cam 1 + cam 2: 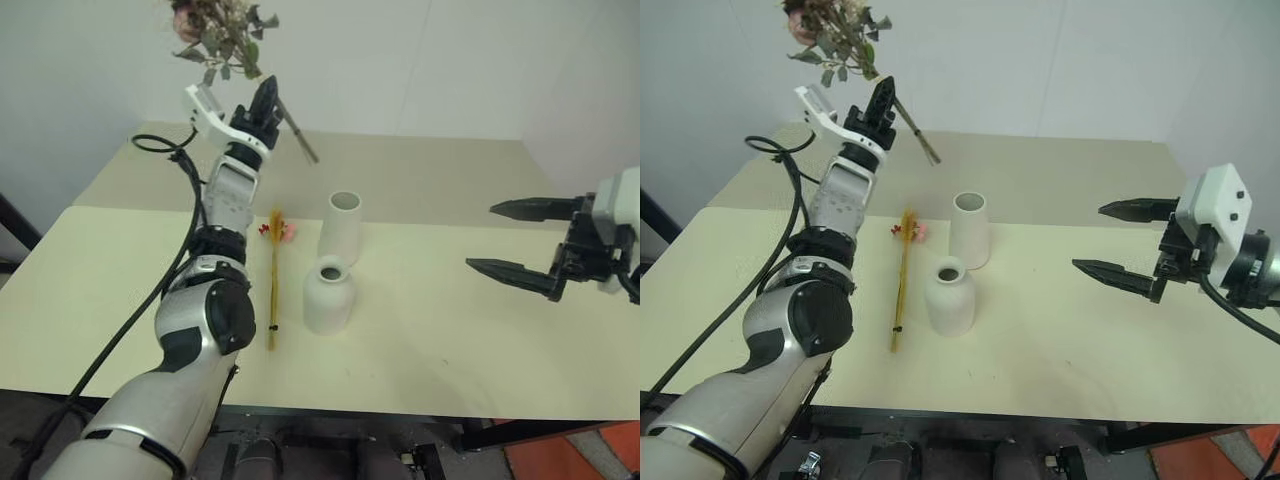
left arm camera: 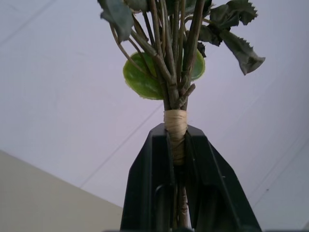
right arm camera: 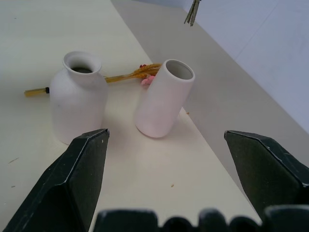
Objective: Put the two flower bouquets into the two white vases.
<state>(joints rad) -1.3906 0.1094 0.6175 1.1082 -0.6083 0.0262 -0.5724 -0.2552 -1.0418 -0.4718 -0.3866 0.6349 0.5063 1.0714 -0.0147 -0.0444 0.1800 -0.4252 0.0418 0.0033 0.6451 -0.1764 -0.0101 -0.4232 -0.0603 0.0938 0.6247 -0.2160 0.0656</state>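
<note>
My left gripper needs to release the pink rose bouquet in the opening of the taller white vase (image 1: 345, 201). The bouquet is now raised high over the table.
My left gripper (image 1: 265, 103) is raised high over the back left of the table, shut on the wrapped brown stem of the pink rose bouquet (image 1: 222, 30). The blooms and grey-green leaves point up, and the stem end (image 1: 302, 143) slants down towards the vases. The taller white vase (image 1: 340, 228) and the shorter narrow-necked vase (image 1: 329, 295) stand upright mid-table. Just left of them lies the yellow grass bouquet (image 1: 273, 285), blossoms at its far end. My right gripper (image 1: 481, 237) hovers open to the right of the vases, nothing between its fingers.
The cream table (image 1: 450, 350) has bare surface between the vases and the right gripper. A second table top (image 1: 430, 165) adjoins it behind, against a white wall. An orange object (image 1: 590, 455) sits on the floor at the front right.
</note>
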